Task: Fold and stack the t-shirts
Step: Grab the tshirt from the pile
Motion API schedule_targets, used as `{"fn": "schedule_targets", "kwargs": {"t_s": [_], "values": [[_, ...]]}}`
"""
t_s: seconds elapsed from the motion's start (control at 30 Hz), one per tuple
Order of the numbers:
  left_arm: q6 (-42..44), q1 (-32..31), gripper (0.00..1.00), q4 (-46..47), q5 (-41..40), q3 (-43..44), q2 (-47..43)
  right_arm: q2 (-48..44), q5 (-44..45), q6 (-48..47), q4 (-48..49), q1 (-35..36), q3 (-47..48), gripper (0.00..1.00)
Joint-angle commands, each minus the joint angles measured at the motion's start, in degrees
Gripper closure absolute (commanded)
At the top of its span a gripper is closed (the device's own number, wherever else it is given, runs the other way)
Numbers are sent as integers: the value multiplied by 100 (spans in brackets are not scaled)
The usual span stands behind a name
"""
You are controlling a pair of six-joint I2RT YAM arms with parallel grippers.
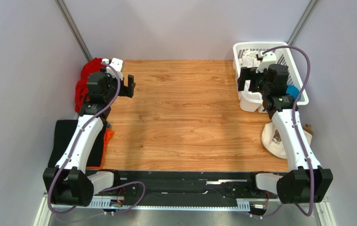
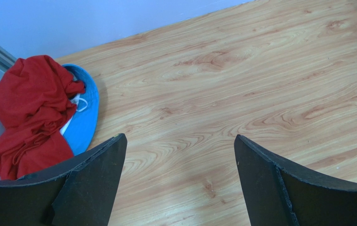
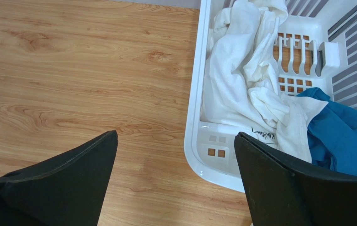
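My right gripper is going to close on the bunched middle fold (image 1: 254, 64) (image 3: 264, 92) of the crumpled white t-shirt, just past the teal t-shirt in the white basket.
A crumpled white t-shirt (image 3: 232, 80) and a teal one (image 3: 340, 136) lie in the white basket (image 1: 299, 94) at the back right. A flat black t-shirt (image 1: 64, 136) rests at the table's left edge with an orange one (image 1: 108, 137) showing beside it. My right gripper (image 3: 176, 134) hangs open over the wood beside the basket's near-left corner and holds nothing; the top view shows this gripper (image 1: 246, 80) at the basket's left wall. My left gripper (image 2: 180, 137) stands open and empty above bare wood at the back left (image 1: 129, 87).
A red cloth heap (image 2: 29, 108) lies on a flat blue item (image 2: 86, 117) in the back left corner, close to the left gripper. A cream bag (image 1: 274, 139) sits by the right arm. Grey walls close in on the wooden table (image 1: 180, 122).
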Motion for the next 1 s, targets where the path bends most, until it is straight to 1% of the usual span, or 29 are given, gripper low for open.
{"fn": "schedule_targets", "kwargs": {"t_s": [0.0,0.13,0.33,0.37,0.4,0.47,0.5,0.6,0.63,0.67,0.7,0.73,0.83,0.87,0.9,0.97], "values": [[123,15,7,256,-32,-21,-100,-56,-70,-78,292,20,-65,0],[123,15,7,292,-23,-47,-65,-56,-96,-60,319,20,-135,0],[123,15,7,300,-23,-47,-56,-267,-220,-139,626,29,-434,0],[131,15,7,300,-41,-38,-56,-259,-132,-183,661,20,-435,0],[140,15,7,300,-32,-47,-56,-145,286,-200,670,20,-382,0],[149,15,7,292,-76,-29,-38,100,867,-288,583,20,12,0],[175,15,7,266,-76,-21,-3,398,1175,-445,522,3,161,0],[263,15,7,187,-94,50,128,926,1187,-709,189,-112,1013,0],[377,15,7,160,-76,93,172,1337,1222,-876,100,-147,1242,2],[412,15,7,142,-93,111,207,1541,1300,-930,-14,-164,1783,2],[448,15,7,142,-137,137,304,1804,1423,-974,-311,-182,2076,3],[518,15,7,134,-181,181,357,2268,1459,-974,-471,-191,2357,6],[667,15,7,125,-365,269,620,3009,1302,-799,-1130,-638,3666,7],[729,15,8,125,-366,287,769,3559,1197,-633,-1323,-726,4009,7],[781,15,8,107,-357,304,840,3800,1056,-553,-1716,-866,4717,7],[939,15,8,116,-296,331,998,4501,915,-500,-2026,-955,5276,9]]}}
